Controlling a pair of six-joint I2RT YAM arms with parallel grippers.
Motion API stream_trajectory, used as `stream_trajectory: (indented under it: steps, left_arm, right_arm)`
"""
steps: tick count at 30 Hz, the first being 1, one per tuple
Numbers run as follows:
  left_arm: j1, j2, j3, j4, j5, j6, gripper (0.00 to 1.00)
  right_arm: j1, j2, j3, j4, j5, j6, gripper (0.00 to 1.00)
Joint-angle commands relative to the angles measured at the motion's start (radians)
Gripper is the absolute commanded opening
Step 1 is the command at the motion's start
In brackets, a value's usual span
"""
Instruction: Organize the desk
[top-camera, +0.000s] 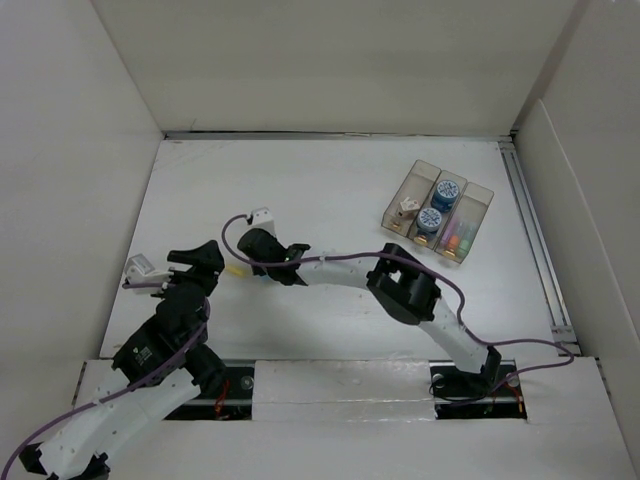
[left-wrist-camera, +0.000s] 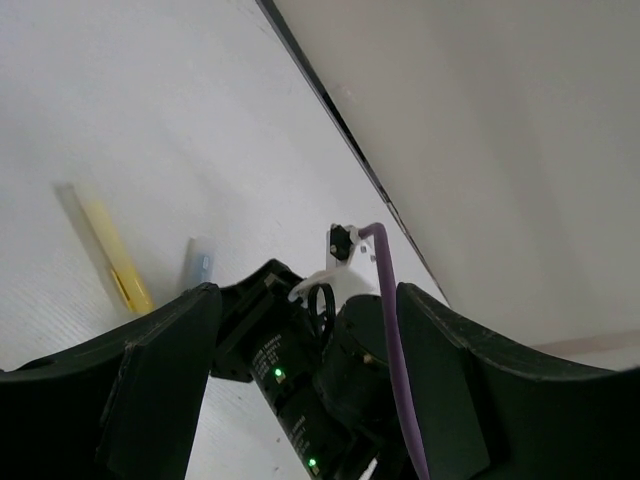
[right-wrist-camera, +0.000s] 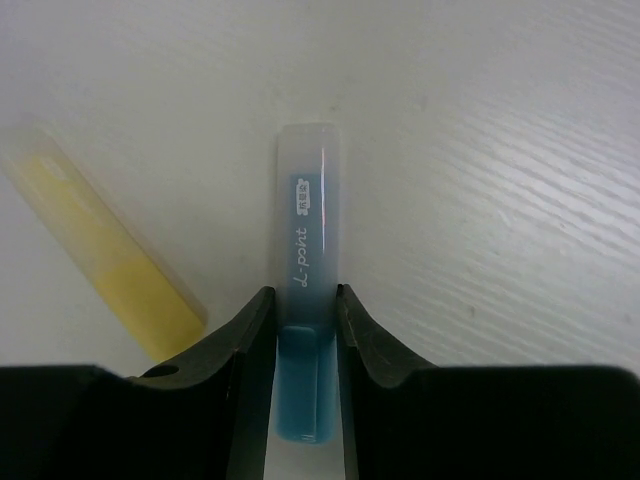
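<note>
Next, my right hand sets the blue highlighter on the orange and green pens in the clear tray (top-camera: 460, 239).
My right gripper (top-camera: 262, 272) reaches far left over the white desk (top-camera: 330, 190). In the right wrist view its jaws (right-wrist-camera: 305, 300) are shut on a blue highlighter (right-wrist-camera: 310, 240) with a clear cap, low at the desk surface. A yellow highlighter (right-wrist-camera: 110, 260) lies on the desk just left of it, untouched. My left gripper (top-camera: 203, 262) is open and empty, just left of both pens. In the left wrist view (left-wrist-camera: 302, 292) its wide-apart fingers frame the right arm's wrist, with the yellow highlighter (left-wrist-camera: 112, 255) and the blue one (left-wrist-camera: 198, 268) beyond.
A clear three-compartment tray (top-camera: 478, 200) stands at the back right, holding two blue lidded tubs (top-camera: 440, 205), a small white item and several coloured pens. White panels wall the desk on the left, back and right. A purple cable runs along the right arm.
</note>
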Motion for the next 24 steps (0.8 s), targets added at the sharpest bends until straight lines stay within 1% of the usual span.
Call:
stream_trajectory:
  steps: [1,2,4,5,6,7,8,9,10,11,12,13,14,15,16,17,18,19,20,21,22,24]
  left_arm:
    - [-0.002,0.029,-0.024,0.038,-0.051,-0.016,0.66]
    - [-0.002,0.038,-0.026,0.044,-0.044,-0.015,0.66]
    - [-0.002,0.071,-0.032,0.060,-0.036,-0.007,0.66]
    - [-0.002,0.083,-0.035,0.093,-0.013,0.019,0.66]
    - [-0.002,0.107,-0.040,0.112,-0.004,0.033,0.66]
    - [-0.002,0.124,-0.041,0.132,0.008,0.045,0.66]
    - [-0.002,0.138,-0.043,0.165,0.033,0.065,0.66]
    - [-0.002,0.172,-0.050,0.185,0.045,0.074,0.66]
    - [-0.002,0.189,-0.056,0.207,0.062,0.087,0.66]
    - [-0.002,0.205,-0.063,0.260,0.093,0.099,0.66]
    - [-0.002,0.241,-0.078,0.291,0.105,0.125,0.66]
    - [-0.002,0.261,-0.081,0.311,0.122,0.134,0.66]
    - [-0.002,0.276,-0.084,0.352,0.148,0.140,0.66]
    - [-0.002,0.314,-0.089,0.371,0.157,0.154,0.66]
    - [-0.002,0.331,-0.093,0.394,0.173,0.162,0.66]
    - [-0.002,0.345,-0.096,0.443,0.197,0.174,0.66]
    - [-0.002,0.377,-0.098,0.462,0.208,0.185,0.66]
    - [-0.002,0.393,-0.093,0.469,0.219,0.200,0.66]
    - [-0.002,0.419,-0.090,0.468,0.228,0.205,0.66]
    - [-0.002,0.428,-0.083,0.469,0.231,0.208,0.66]
    - [-0.002,0.434,-0.084,0.494,0.231,0.219,0.66]
    - [-0.002,0.443,-0.086,0.503,0.237,0.228,0.66]
  right_arm:
    - [-0.006,-0.103,-0.101,0.005,0.046,0.016,0.04]
    - [-0.023,-0.172,-0.126,0.029,0.039,0.020,0.04]
    - [-0.047,-0.258,-0.224,0.069,0.010,0.036,0.03]
    - [-0.082,-0.307,-0.261,0.107,-0.003,0.046,0.03]
    - [-0.102,-0.411,-0.304,0.127,-0.014,0.054,0.03]
    - [-0.125,-0.465,-0.386,0.143,-0.035,0.060,0.03]
    - [-0.176,-0.523,-0.429,0.170,-0.043,0.069,0.04]
    - [-0.203,-0.636,-0.475,0.177,-0.047,0.074,0.04]
    - [-0.231,-0.698,-0.568,0.175,-0.046,0.078,0.04]
    - [-0.262,-0.757,-0.615,0.212,-0.040,0.086,0.04]
    - [-0.324,-0.818,-0.661,0.212,-0.034,0.091,0.05]
    - [-0.360,-0.928,-0.707,0.209,-0.011,0.094,0.05]
    - [-0.397,-0.982,-0.786,0.200,-0.003,0.106,0.07]
    - [-0.474,-1.033,-0.825,0.194,0.008,0.115,0.08]
    - [-0.515,-1.114,-0.860,0.191,0.029,0.126,0.08]
    - [-0.555,-1.150,-0.923,0.162,0.034,0.137,0.09]
    - [-0.591,-1.176,-0.949,0.152,0.037,0.147,0.09]
    - [-0.663,-1.211,-0.974,0.146,0.038,0.155,0.10]
    - [-0.696,-1.222,-1.012,0.145,0.043,0.166,0.10]
    - [-0.728,-1.220,-1.026,0.138,0.046,0.177,0.10]
    - [-0.794,-1.217,-1.036,0.137,0.040,0.187,0.10]
    - [-0.854,-1.182,-1.045,0.125,0.016,0.209,0.10]
